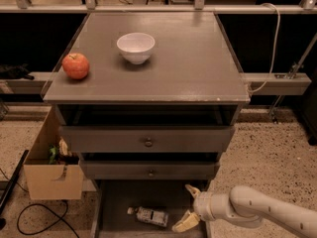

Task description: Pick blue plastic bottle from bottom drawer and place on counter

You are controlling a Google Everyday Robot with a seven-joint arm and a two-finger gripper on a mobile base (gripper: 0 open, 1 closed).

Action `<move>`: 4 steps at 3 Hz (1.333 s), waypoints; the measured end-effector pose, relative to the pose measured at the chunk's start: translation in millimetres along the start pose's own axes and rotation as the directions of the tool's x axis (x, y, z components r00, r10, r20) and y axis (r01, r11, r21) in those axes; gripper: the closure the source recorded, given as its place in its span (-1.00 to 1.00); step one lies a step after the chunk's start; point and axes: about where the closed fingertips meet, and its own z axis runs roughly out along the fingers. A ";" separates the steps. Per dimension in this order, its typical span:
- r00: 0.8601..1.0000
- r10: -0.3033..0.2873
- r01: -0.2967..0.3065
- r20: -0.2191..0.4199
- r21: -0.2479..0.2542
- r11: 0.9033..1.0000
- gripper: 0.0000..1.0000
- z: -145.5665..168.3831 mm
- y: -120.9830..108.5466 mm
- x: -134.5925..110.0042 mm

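The robot's gripper needs to next move to the plastic bottle's bottom end (162,219), opposite the bottle's white cap, and close there.
The whitish plastic bottle (151,215) lies on its side on the dark floor of the open bottom drawer (119,200), white cap to the left. My gripper (188,207) reaches in from the lower right over the drawer's right part, open, with one finger up and one down, a short way right of the bottle and not touching it. The counter (188,58) is the grey top of the cabinet above.
A white bowl (135,47) and a red apple (76,65) sit on the counter's left half. Two shut drawers with round knobs (148,142) are above the open one. A cardboard box (49,167) stands left of the cabinet, with a black cable (34,217) on the floor.
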 end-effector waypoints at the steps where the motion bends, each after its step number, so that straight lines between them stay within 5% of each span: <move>1: 0.999 -0.030 0.031 0.013 -0.021 0.999 -1.00 41.0 -4.4 30.9; 4: 0.994 -0.085 0.088 0.073 -0.046 0.995 -1.00 118.8 8.8 83.4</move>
